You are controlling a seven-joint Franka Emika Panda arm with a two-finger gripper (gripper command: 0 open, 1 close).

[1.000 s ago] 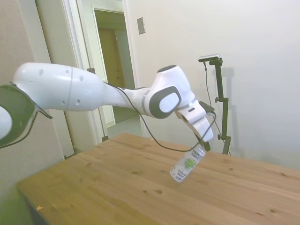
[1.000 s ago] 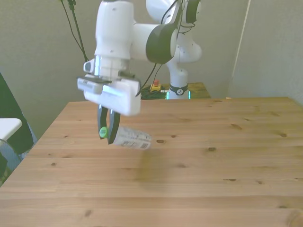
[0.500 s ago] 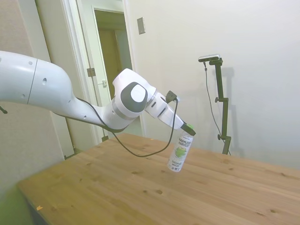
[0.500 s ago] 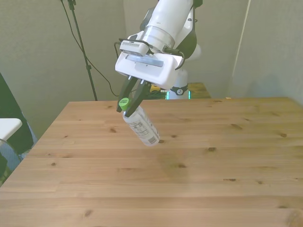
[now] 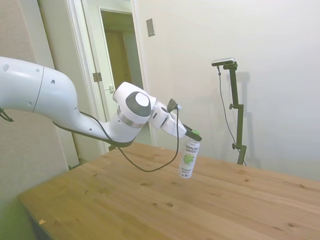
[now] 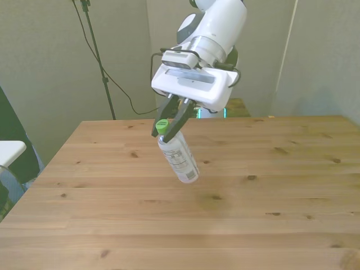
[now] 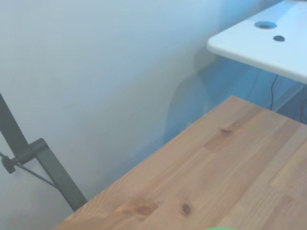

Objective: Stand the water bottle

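Next, my gripper sets the water bottle down and lets go of it upright on the wooden table (image 5: 194, 180), between the dark knot and the black stand. The bottle still hangs a little above the table.
The water bottle (image 5: 188, 159) hangs in the air above the wooden table (image 5: 150, 210), its green cap up and its base down. From the side it looks nearly upright. In the front view the water bottle (image 6: 179, 158) leans, with its base toward the front view's right. My gripper (image 5: 192, 135) is shut on its neck, just under the green cap (image 6: 162, 125); in the front view the gripper (image 6: 167, 127) has its dark fingers on both sides of the cap. The bottle's base is a little above the table (image 6: 253, 225). A sliver of green shows at the edge of the wrist view.
A white surface (image 7: 268, 40) stands beyond the table's edge (image 7: 158, 158) in the wrist view. A white ledge (image 6: 8, 151) sits at the front view's left. An open doorway (image 5: 120, 65) lies behind the arm in the side view.
The arm has swung and turned the wrist, bringing the bottle from leaning far over to nearly upright. It has also shifted toward the front view's right.
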